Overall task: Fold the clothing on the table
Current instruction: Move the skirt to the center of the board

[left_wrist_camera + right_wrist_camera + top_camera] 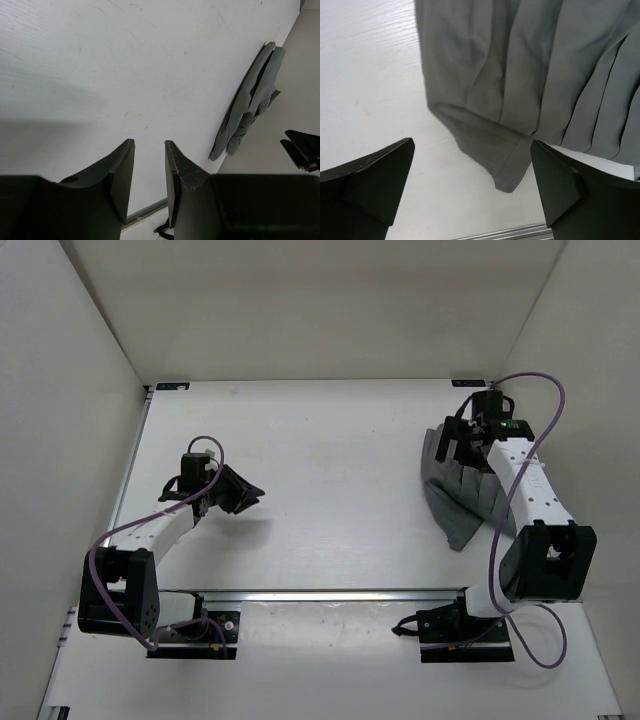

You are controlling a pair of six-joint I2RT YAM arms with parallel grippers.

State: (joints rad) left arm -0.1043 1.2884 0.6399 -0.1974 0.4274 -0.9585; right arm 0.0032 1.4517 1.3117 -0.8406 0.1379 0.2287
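The clothing's pleated folds (459, 477) (482, 80) are farther out than its hemmed corner. Next, my right gripper goes down to them and closes there.
The clothing (462, 502), a grey pleated garment, lies bunched on the right side of the white table (330, 440). My right gripper (462, 445) hovers over its far part, open wide. In the right wrist view its jaws (472, 144) straddle a hemmed corner of the clothing (530, 60) without touching it. My left gripper (245, 495) is over bare table on the left, far from the garment. In the left wrist view its fingers (150, 145) stand a little apart with nothing between them, and the clothing (250, 100) shows far off at the right.
A metal rail (340, 593) runs along the table's near edge in front of the arm bases. Small black brackets (172, 386) sit at the far corners. White walls close in the left, back and right sides. The right arm's dark tip (302, 150) shows at the left wrist view's edge.
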